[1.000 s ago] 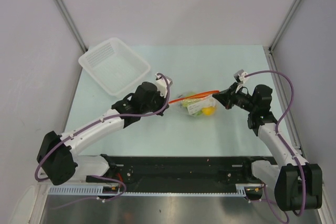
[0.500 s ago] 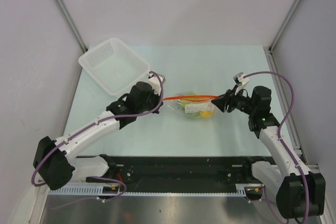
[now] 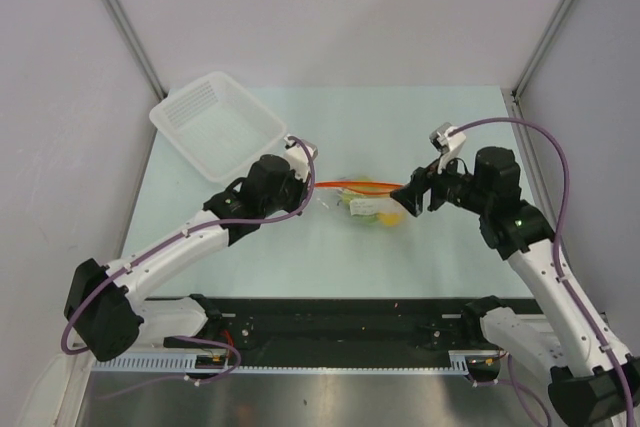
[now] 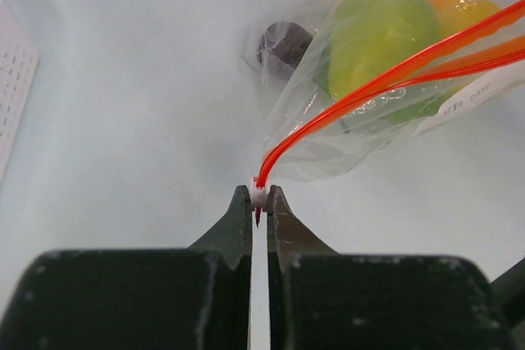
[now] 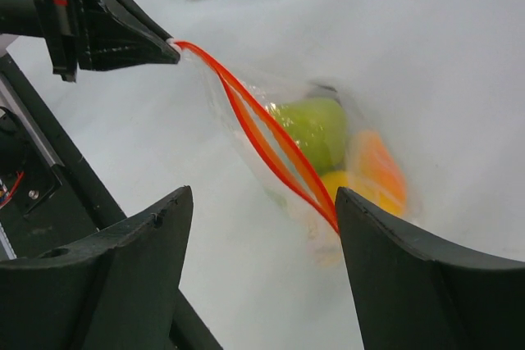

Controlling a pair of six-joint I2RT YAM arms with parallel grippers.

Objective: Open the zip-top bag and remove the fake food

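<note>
The robot's right gripper needs to next close on the middle of the zip's far half [image 3: 368, 183] [image 5: 291, 145], next to the green pear, to spread the zip-top bag open.
The zip-top bag [image 3: 370, 203] lies mid-table, clear plastic with a red-orange zip strip [image 5: 264, 142] whose two halves stand slightly apart. My left gripper [image 4: 258, 194] is shut on the strip's white end tab at the bag's left end; it also shows in the top view [image 3: 310, 185]. Inside the bag is the fake food: a green pear [image 4: 377, 34], an orange piece [image 5: 377, 165], a yellow fruit [image 5: 335, 183] and a dark round piece [image 4: 283, 43]. My right gripper [image 5: 264, 198] hangs open just above the bag's right end [image 3: 405, 197], with the strip's end beside its right finger.
A white slotted basket [image 3: 218, 125] stands at the back left, close behind my left arm. The black base rail [image 3: 340, 317] runs along the near edge. Metal frame posts [image 3: 555, 22] rise at the back corners.
My right gripper has opened and let go of the bag's right end, and has shifted left and up. The left gripper has drawn the strip's end slightly left.
</note>
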